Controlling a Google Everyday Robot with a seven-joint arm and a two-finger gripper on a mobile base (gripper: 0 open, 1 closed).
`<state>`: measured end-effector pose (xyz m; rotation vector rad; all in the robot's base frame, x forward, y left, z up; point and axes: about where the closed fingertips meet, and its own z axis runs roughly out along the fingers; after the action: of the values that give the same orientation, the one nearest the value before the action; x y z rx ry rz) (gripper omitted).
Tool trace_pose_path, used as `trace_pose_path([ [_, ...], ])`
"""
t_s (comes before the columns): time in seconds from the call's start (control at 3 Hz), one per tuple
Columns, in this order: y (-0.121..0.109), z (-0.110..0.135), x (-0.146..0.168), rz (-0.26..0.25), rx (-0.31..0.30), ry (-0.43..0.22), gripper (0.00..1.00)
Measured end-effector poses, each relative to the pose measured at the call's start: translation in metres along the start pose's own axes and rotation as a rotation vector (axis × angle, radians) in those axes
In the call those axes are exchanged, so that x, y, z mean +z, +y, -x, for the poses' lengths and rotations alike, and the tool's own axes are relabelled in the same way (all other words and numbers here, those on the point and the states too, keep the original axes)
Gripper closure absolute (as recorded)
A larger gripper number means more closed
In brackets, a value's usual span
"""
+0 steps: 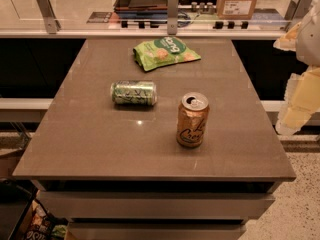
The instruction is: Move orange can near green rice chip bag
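The robot's gripper will next move to the middle of the orange can's body (192, 120) and close there, around the can's upright sides.
The orange can (192, 120) stands upright on the grey-brown table (100, 144), right of centre and toward the front, its opened silver top showing. The green rice chip bag (166, 52) lies flat near the table's far edge, at the middle. My gripper (301, 84) shows as a pale white and yellow shape at the right edge of the view, off the table's right side and well apart from the can. It holds nothing that I can see.
A green patterned can (133, 93) lies on its side between the bag and the orange can, to the left. A glass barrier with metal posts (172, 6) runs behind the table. A cardboard box (237, 1) sits beyond it.
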<state>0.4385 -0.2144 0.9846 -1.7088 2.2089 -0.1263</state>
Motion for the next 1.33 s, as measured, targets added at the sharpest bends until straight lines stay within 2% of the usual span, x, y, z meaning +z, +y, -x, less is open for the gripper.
trace_pose_path([
  [0.33, 0.000, 0.001, -0.001, -0.005, -0.001, -0.008, 0.00],
  [0.67, 0.001, 0.006, 0.006, 0.009, -0.014, -0.091, 0.00],
  [1.33, 0.012, 0.044, 0.051, 0.083, -0.082, -0.432, 0.00],
])
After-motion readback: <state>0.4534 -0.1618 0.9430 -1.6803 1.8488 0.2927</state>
